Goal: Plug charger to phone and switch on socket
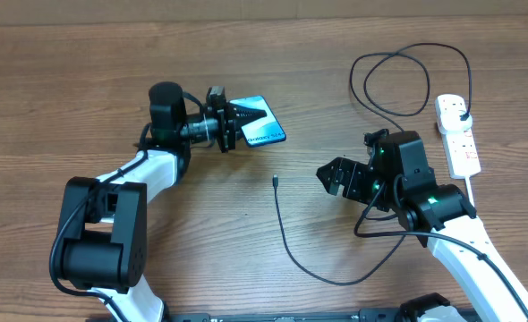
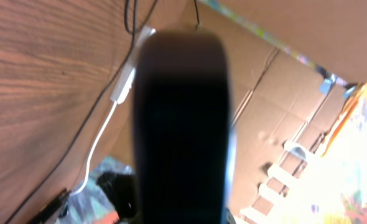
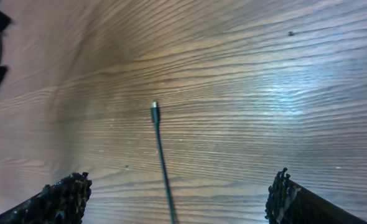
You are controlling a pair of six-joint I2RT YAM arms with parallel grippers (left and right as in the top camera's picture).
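The robot's right gripper needs to next go to the charger connector's black body (image 1: 276,183) (image 3: 156,117) and close there, since the connector's metal end must stay free for the phone.
My left gripper (image 1: 243,119) is shut on the left side of the phone (image 1: 266,132), whose cyan screen shows tilted in the overhead view. In the left wrist view the phone (image 2: 180,124) is a dark blurred slab that fills the middle and hides the fingers. The charger's connector tip (image 1: 275,182) lies on the table, and its black cable loops back to the plug (image 1: 462,114) in the white socket strip (image 1: 458,143). My right gripper (image 1: 334,179) is open and empty, to the right of the tip. In the right wrist view the tip (image 3: 154,106) lies ahead between the open fingers (image 3: 177,202).
The cable (image 1: 336,281) curves across the near table under my right arm and coils at the back right (image 1: 398,80). The strip's thick white cord (image 1: 472,190) runs toward the near right. In the left wrist view the strip (image 2: 124,81) shows on the table and cardboard boxes (image 2: 277,99) beyond it.
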